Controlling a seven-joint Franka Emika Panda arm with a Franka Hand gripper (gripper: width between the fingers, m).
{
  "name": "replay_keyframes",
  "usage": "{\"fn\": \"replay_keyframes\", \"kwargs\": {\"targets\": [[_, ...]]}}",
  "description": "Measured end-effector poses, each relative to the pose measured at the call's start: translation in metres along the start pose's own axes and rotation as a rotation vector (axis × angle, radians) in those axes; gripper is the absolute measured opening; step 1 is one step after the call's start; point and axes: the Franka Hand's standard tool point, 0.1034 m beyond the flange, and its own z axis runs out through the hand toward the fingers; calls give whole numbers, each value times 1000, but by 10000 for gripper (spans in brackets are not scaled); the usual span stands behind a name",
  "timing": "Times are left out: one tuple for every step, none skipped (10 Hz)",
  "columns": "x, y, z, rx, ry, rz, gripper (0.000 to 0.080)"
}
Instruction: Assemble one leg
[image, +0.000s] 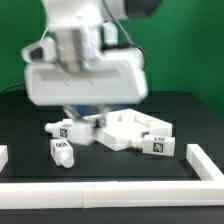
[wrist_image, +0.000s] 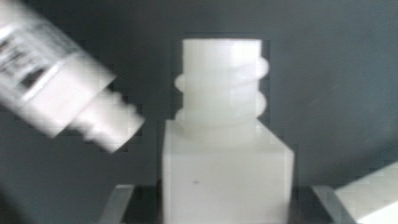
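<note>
The robot's gripper will release the white leg on the bare black table (image: 22, 140) between the front tagged leg and the side bar.
In the wrist view a white leg (wrist_image: 222, 130) stands between my gripper's (wrist_image: 228, 208) two fingers, its threaded peg end pointing away from the gripper. The fingers press on the leg's sides, so the jaws are closed on it and holding it. A second leg with a black-and-white tag (wrist_image: 63, 75) lies slantwise beside it, and the corner of a white rail (wrist_image: 374, 195) shows on the other side. In the exterior view the arm's white hand (image: 85, 75) hangs low over the table and the fingers and that leg show blurred below it.
In the exterior view the square white panel (image: 125, 128) lies behind the hand. Tagged legs lie at its left (image: 62, 127), nearer the front (image: 62, 152) and at its right (image: 155, 143). White rails (image: 110, 188) bound the front of the black table.
</note>
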Motion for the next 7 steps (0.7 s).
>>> {"fn": "replay_keyframes", "kwargs": {"targets": [[-2,-1,3,-1,-5,28,284],[-3,-4,5,-1,-7,16,285],[-3,-3,5,-1,-7,17,285],[-3,-2,5,-2,-7,17,285],[-3,2,3,-2,-5,-57,285],[-6,26,-7,3,1,-220,285],[-14,59,-16,0,34,-314,285]]}}
